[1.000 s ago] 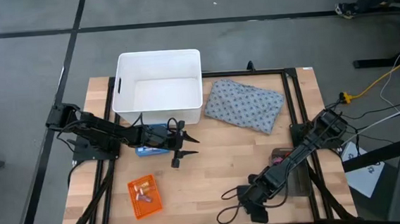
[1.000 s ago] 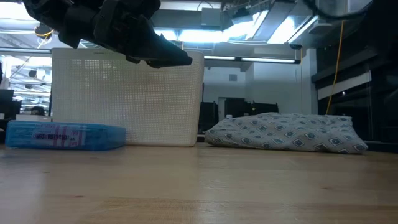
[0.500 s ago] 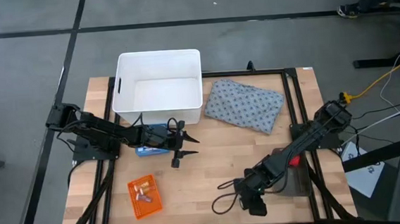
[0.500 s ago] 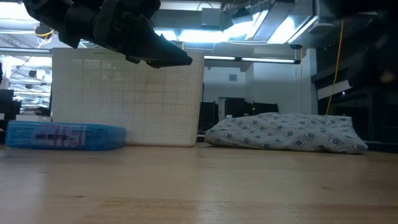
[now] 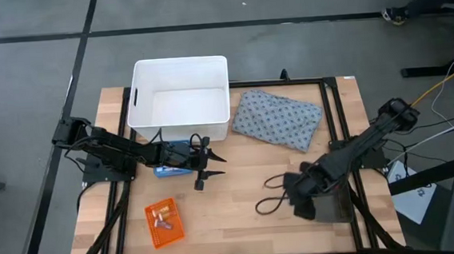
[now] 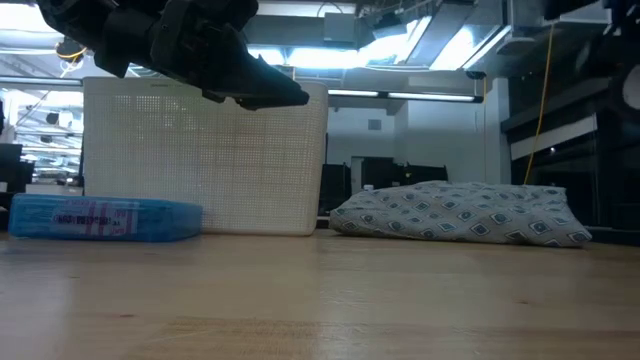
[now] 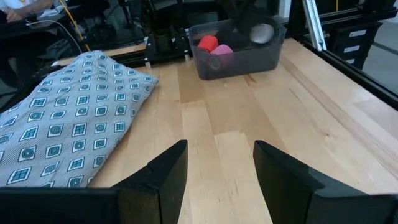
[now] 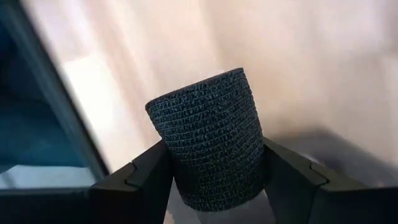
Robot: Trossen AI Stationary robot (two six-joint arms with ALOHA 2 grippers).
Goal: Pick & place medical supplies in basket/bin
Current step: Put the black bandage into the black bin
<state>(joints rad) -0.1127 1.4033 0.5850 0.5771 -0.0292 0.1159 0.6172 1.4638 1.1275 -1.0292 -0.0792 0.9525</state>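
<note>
Next, I set the black roll down in the dark tray (image 5: pixel 321 207) with my right gripper, just on the near side of the pink roll.
My right gripper (image 5: pixel 299 194) hangs over the dark tray (image 5: pixel 334 209) at the table's right, shut on a black roll (image 8: pixel 210 144). The tray (image 7: pixel 241 57) holds a red roll (image 7: pixel 207 42) and a pink roll (image 7: pixel 222 51). My left gripper (image 5: pixel 210 166) stands open and still above the table in front of the white tub (image 5: pixel 181 98). A blue pack (image 5: pixel 168 170) lies under it. The grey dotted pack (image 5: pixel 278 119) lies flat right of the tub. The orange basket (image 5: pixel 163 223) at the near left holds small pieces. My right gripper pinches the black roll by its curved side wall (image 8: pixel 166 163) between its two fingers (image 8: pixel 144 177). The fingers come from above, pointing steeply down. The roll is lifted clear, and one flat end (image 8: pixel 196 93) sticks out past the fingertips.
A black frame (image 5: pixel 332 120) runs along the table's edges. A cable loop (image 5: pixel 271 204) hangs from the right arm. Bare wood (image 5: pixel 239 190) lies between the two grippers.
My right gripper has risen from near the table's near edge and gone toward the far and right edges, ending over the dark tray. It has tipped to point more steeply down.
</note>
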